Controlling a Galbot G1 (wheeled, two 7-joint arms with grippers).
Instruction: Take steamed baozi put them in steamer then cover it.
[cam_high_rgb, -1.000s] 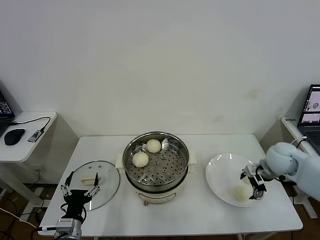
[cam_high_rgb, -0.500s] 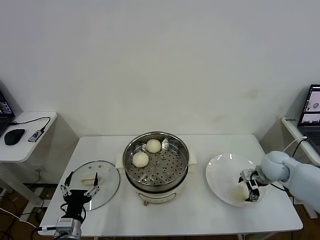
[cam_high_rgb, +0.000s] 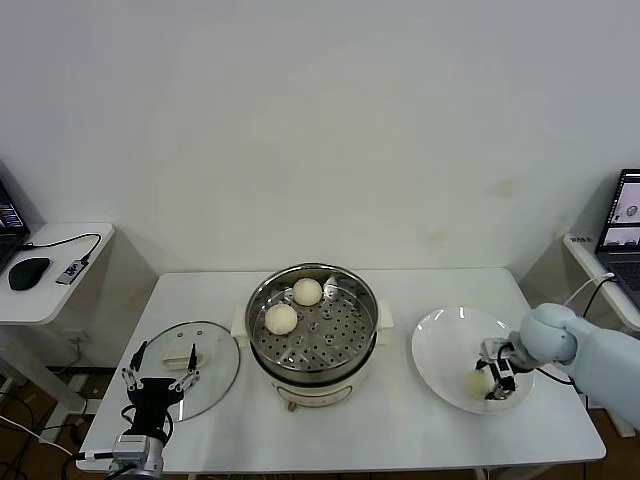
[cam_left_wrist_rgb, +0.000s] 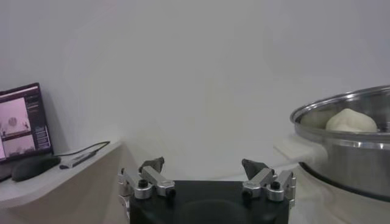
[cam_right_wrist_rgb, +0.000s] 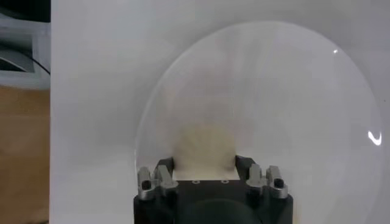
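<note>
Next, I release the baozi, now down on the white plate, from my right gripper on the near side of the perforated tray (cam_high_rgb: 309, 345), before the other two.
The steamer (cam_high_rgb: 371, 312) stands mid-table with two steamed baozi (cam_high_rgb: 307, 291) (cam_high_rgb: 281, 318) on its perforated tray. A third baozi (cam_high_rgb: 479, 381) lies on the white plate (cam_high_rgb: 440, 340) at the right. My right gripper (cam_high_rgb: 492, 381) reaches down onto that plate, its jaws pressed against both sides of this bun (cam_right_wrist_rgb: 204, 148). The glass cover (cam_high_rgb: 205, 345) lies flat on the table left of the steamer. My left gripper (cam_high_rgb: 160, 373) waits open at the cover's near edge, holding nothing. From the left wrist, the steamer (cam_left_wrist_rgb: 347, 155) shows off to one side with a baozi (cam_left_wrist_rgb: 350, 120) above its rim.
A side table (cam_high_rgb: 45, 300) at the left carries a mouse and cable. A laptop (cam_high_rgb: 622, 215) sits at the far right. The plate's rim (cam_right_wrist_rgb: 152, 109) lies close to the table's right edge.
My right gripper has lowered onto the plate's baozi and its jaws have closed from wide open onto the bun. The left arm has not moved.
</note>
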